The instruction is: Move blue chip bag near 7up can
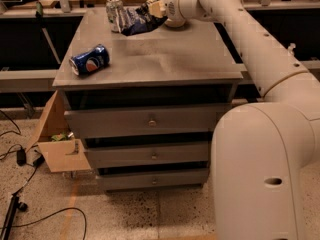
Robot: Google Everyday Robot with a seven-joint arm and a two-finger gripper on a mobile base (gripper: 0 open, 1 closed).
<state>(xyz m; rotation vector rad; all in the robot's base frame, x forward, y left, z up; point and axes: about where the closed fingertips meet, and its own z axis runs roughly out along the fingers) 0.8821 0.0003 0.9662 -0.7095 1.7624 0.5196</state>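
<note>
Next, I release the blue chip bag between the 7up can and the blue Pepsi can (122, 34).
The blue chip bag (136, 21), dark navy crumpled foil with white print, is held in the air above the back of the grey cabinet top (165, 54), its left edge right beside the 7up can (114, 13). The 7up can is silver-grey with green marks and stands upright at the back left. My gripper (151, 8) is at the bag's right end, at the end of the white arm reaching in from the right, and appears closed on the bag.
A blue Pepsi can (89, 60) lies on its side at the front left of the top. The cabinet has three drawers (150, 121). An open cardboard box (57, 144) and cables (25, 159) are on the floor at left.
</note>
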